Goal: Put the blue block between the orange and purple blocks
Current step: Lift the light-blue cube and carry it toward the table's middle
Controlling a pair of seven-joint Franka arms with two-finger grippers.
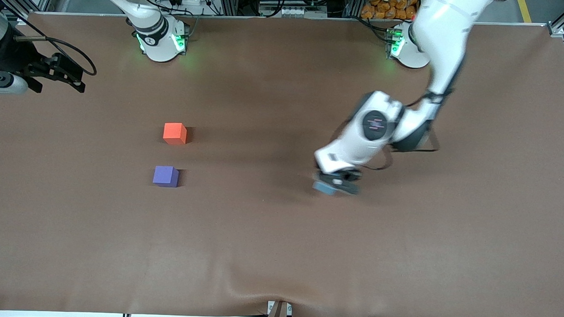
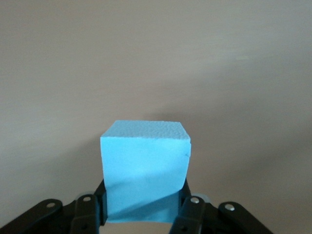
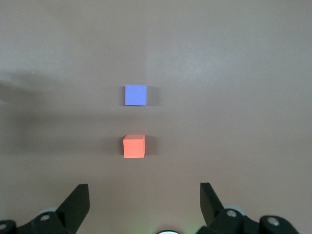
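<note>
Next, my left gripper releases the blue block on the open brown cloth [image 1: 245,152], a few cube widths short of the orange block.
The blue block [image 1: 325,188] [image 2: 145,161] is between the fingers of my left gripper [image 1: 336,182] [image 2: 144,197], which is shut on it low over the table, toward the left arm's end. The orange block [image 1: 175,133] [image 3: 134,146] and the purple block [image 1: 165,176] [image 3: 135,95] sit toward the right arm's end. The purple one is nearer the front camera, with a gap of about one cube between them. My right gripper [image 3: 144,190] hangs open and empty high above the table, looking down on those two blocks.
A brown cloth [image 1: 278,252] covers the table and wrinkles at its near edge. The two arm bases [image 1: 161,41] [image 1: 408,48] stand along the edge farthest from the front camera. Dark equipment with cables [image 1: 31,70] juts in at the right arm's end.
</note>
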